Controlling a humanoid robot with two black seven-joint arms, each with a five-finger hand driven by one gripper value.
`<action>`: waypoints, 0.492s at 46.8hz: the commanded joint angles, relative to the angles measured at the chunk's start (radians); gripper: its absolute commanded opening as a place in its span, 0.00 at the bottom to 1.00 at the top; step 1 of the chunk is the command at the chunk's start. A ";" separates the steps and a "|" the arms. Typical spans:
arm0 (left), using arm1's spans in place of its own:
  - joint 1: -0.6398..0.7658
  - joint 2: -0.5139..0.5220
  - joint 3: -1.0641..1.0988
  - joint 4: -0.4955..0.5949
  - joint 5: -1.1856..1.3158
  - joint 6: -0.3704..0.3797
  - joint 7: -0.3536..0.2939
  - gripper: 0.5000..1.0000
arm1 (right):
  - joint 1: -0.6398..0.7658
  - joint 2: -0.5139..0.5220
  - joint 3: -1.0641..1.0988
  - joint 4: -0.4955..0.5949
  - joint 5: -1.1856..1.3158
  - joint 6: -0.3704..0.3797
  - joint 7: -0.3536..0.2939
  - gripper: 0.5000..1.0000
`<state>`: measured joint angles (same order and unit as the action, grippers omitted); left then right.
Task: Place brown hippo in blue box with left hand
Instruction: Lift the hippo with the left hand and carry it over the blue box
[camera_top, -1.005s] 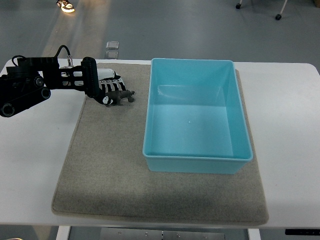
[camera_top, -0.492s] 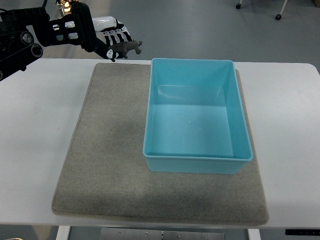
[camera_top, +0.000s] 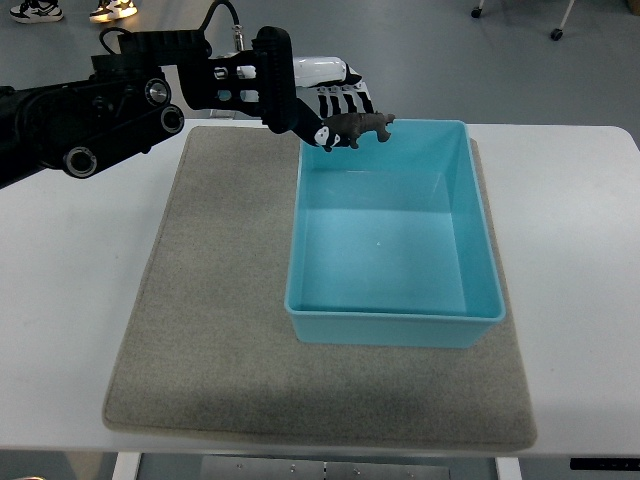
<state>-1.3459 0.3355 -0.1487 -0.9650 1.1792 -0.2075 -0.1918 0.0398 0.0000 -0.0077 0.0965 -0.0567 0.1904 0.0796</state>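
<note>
My left gripper should first move the brown hippo further in and lower it before letting go, so that it is set down on the middle of the blue box's bottom (camera_top: 396, 254). The hippo is still held over the box's far corner, so it's too early to release it.
My left hand (camera_top: 335, 105) comes in from the left edge on a black arm and is shut on the brown hippo (camera_top: 358, 127). It holds the hippo in the air over the far left corner of the blue box (camera_top: 393, 315). The hippo's head points right, over the box's far rim. The box is open, stands on the grey mat (camera_top: 210, 300) and has nothing inside. My right hand is out of view.
The mat lies on a white table (camera_top: 70, 300). The box takes up the mat's right half. Beyond the table's far edge is grey floor with chair wheels (camera_top: 556, 33) at top right and a person's shoes (camera_top: 40, 10) at top left.
My left hand has lifted the hippo off the mat's far left part, carried it up and to the right, and now holds it above the box's far left corner.
</note>
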 joint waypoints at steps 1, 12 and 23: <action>0.002 -0.042 0.008 0.000 0.008 -0.001 0.000 0.00 | 0.000 0.000 0.000 0.000 0.000 0.000 0.000 0.87; 0.024 -0.113 0.057 0.000 0.013 -0.001 0.000 0.00 | 0.000 0.000 0.000 0.000 0.000 0.000 0.000 0.87; 0.045 -0.145 0.133 0.005 0.013 -0.001 0.002 0.00 | 0.000 0.000 0.000 0.000 0.000 0.000 0.000 0.87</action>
<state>-1.3138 0.1971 -0.0213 -0.9633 1.1919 -0.2094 -0.1918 0.0399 0.0000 -0.0077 0.0968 -0.0567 0.1903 0.0797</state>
